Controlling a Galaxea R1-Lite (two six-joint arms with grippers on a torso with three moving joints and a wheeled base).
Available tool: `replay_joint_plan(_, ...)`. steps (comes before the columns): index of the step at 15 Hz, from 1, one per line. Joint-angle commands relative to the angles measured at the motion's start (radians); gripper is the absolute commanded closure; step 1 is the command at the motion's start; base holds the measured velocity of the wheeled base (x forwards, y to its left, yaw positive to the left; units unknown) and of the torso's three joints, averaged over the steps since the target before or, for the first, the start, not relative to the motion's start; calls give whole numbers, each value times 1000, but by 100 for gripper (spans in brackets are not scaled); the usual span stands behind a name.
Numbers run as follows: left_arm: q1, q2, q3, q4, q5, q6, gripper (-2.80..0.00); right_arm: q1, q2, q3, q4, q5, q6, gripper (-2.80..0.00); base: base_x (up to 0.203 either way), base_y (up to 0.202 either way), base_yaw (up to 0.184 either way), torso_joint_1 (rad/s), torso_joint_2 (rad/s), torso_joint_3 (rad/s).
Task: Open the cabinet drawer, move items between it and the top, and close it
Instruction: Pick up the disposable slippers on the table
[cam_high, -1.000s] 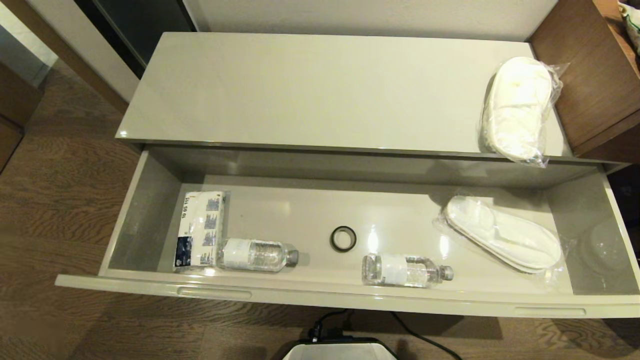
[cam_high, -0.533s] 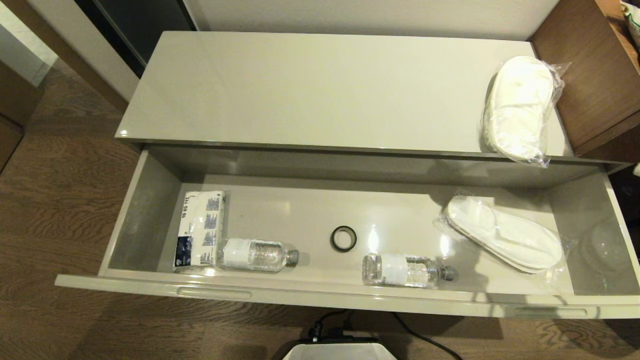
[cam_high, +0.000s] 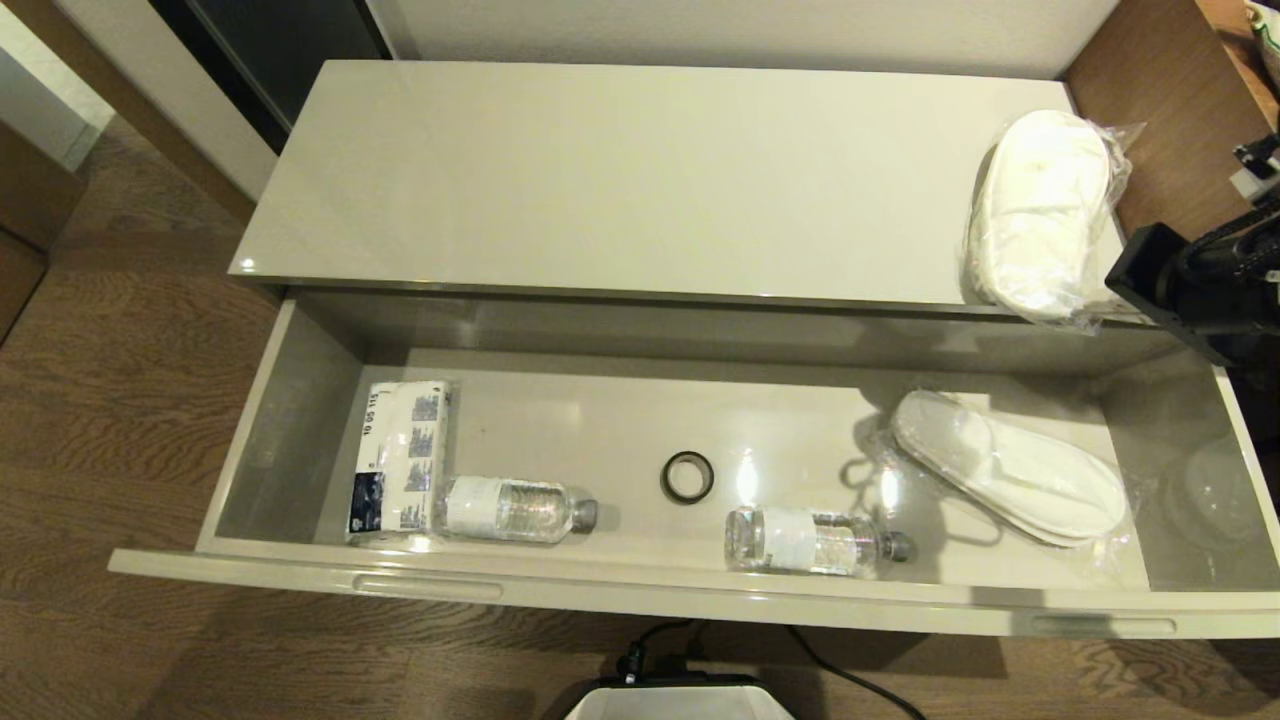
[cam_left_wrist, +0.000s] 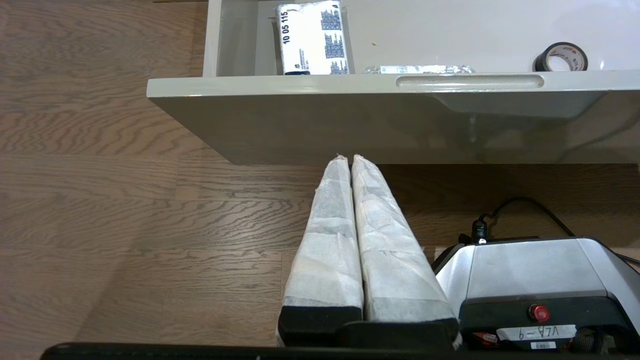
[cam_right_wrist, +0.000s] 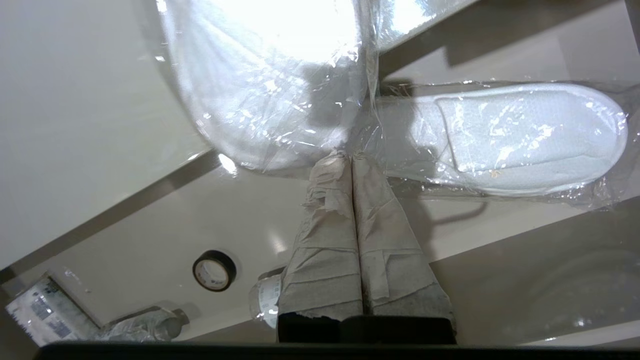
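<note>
My right gripper's closed fingers only reach the plastic's edge, so next I open them, move further over the top and pinch the upper slipper pair's near end (cam_high: 1056, 282).
The cabinet drawer (cam_high: 700, 595) stands pulled open below the top (cam_high: 620, 180). One wrapped slipper pair (cam_high: 1040, 215) lies at the top's right end, its plastic hanging over the edge. Another slipper pair (cam_high: 1005, 465) lies in the drawer's right part. Two water bottles (cam_high: 510, 508) (cam_high: 805, 540) lie along the front wall. My right gripper (cam_right_wrist: 351, 156) is shut and empty above the drawer's right part, its tips close to the plastic of the upper slipper pair (cam_right_wrist: 270, 75). The left gripper (cam_left_wrist: 350, 159) hangs shut, low before the drawer front (cam_left_wrist: 350, 120).
A black tape ring (cam_high: 687, 477) and a white-and-blue tissue pack (cam_high: 405, 460) also lie in the drawer. The brown wooden unit (cam_high: 1190, 150) adjoins the cabinet on the right. My base (cam_high: 680, 700) with its cable sits on the wood floor under the drawer front.
My right arm has come down into the head view at the right edge, and its shadow now falls across the drawer's right part. The items have not moved.
</note>
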Motion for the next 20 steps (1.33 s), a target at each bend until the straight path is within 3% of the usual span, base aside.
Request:
replay_joint_plan(1,0,1,0,0,0,0,0,-3,29,-14,2,-2,3,0,0,0,0,0,0,0)
replay_joint_plan(3,0,1,0,0,0,0,0,-1,6,-25,14,-6,-1,0,0,0,0,0,0,0)
replay_joint_plan(4,1,1,0,0,0,0,0,2,4,-42,27,-35,-3,-280,0,0,0,0,0,0)
replay_joint_plan(13,0,1,0,0,0,0,0,5,12,-63,51,-62,19,-280,0,0,0,0,0,0)
replay_joint_plan(16,0,1,0,0,0,0,0,5,47,-63,-8,-62,73,-280,0,0,0,0,0,0)
replay_joint_plan(20,1,1,0,0,0,0,0,17,101,-70,-65,-65,84,-280,0,0,0,0,0,0)
